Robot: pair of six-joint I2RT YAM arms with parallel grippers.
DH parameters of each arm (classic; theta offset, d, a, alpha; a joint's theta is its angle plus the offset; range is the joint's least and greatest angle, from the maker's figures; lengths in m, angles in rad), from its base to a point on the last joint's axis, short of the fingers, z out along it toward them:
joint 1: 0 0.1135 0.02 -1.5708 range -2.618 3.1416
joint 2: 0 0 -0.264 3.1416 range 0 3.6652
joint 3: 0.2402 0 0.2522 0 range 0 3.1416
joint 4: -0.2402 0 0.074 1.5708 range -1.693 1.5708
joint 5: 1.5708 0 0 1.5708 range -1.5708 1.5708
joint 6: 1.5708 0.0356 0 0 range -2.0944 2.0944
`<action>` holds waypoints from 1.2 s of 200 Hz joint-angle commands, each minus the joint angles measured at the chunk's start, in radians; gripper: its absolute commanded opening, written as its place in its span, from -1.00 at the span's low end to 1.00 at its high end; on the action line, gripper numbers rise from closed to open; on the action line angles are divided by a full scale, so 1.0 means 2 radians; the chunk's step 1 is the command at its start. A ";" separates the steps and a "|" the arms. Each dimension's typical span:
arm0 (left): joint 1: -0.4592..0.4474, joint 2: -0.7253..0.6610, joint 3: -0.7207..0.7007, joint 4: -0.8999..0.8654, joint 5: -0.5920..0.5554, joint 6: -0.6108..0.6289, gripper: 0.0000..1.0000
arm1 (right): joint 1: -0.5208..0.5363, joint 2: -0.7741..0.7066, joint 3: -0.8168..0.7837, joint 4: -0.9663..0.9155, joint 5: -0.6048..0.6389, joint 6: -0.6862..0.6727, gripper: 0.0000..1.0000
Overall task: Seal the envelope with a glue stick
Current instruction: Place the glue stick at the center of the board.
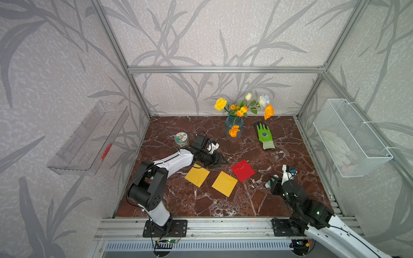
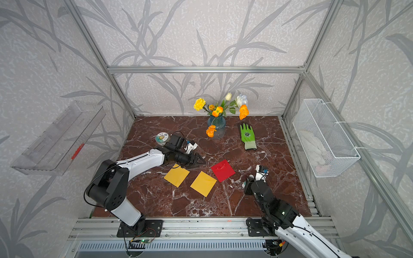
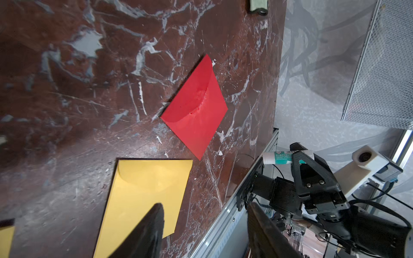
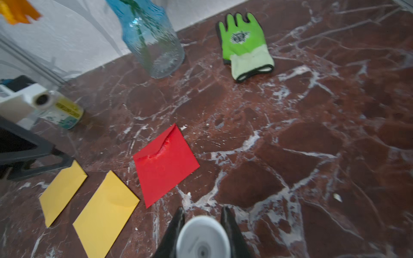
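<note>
My right gripper needs to set the glue stick down on the bare marble [image 1: 267, 173] [image 4: 240, 161] next to the red envelope, in front of the green glove.
The red envelope [image 1: 243, 170] [image 2: 223, 170] lies flat on the marble table with its flap folded down and crinkled at the flap's edge [image 4: 164, 148]. My left gripper [image 1: 221, 162] [image 3: 205, 205] hovers open and empty just left of it, over the far corner of a yellow envelope [image 1: 197, 174]. A second yellow envelope [image 1: 224, 183] [image 3: 143, 196] lies between them. To the right of the red envelope, my right gripper [image 1: 271, 180] [image 4: 203, 210] is shut on the glue stick [image 3: 279, 157] [image 4: 203, 236], a white tube with a green label. Its round white end faces the right wrist camera.
A blue glass vase [image 1: 234, 127] of flowers stands at the back. A green glove [image 1: 264, 136] lies right of it. A small jar [image 1: 181, 139] sits behind the left arm. A wire basket [image 1: 350, 136] hangs on the right wall, a clear shelf [image 1: 89, 138] on the left.
</note>
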 commanded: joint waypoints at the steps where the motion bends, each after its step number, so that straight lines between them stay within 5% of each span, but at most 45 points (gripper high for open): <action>1: 0.010 -0.010 -0.001 0.023 -0.014 -0.003 0.21 | -0.069 0.126 0.062 -0.081 -0.143 -0.018 -1.00; 28: 0.024 -0.020 -0.012 0.023 -0.016 0.002 0.21 | -0.089 0.277 0.138 -0.082 -0.169 -0.062 -1.00; 86: 0.044 -0.056 -0.027 -0.004 -0.046 0.025 0.22 | -0.127 0.482 0.271 -0.108 -0.106 -0.137 -1.00; 179: 0.071 -0.095 -0.053 -0.020 -0.081 0.030 0.23 | -0.196 0.687 0.359 -0.103 -0.134 -0.200 -1.00; 212: 0.081 -0.104 -0.054 -0.023 -0.095 0.029 0.23 | -0.201 0.694 0.361 -0.104 -0.128 -0.206 -0.31; 240: 0.090 -0.105 -0.051 -0.025 -0.103 0.028 0.24 | -0.201 0.675 0.357 -0.099 -0.127 -0.211 0.05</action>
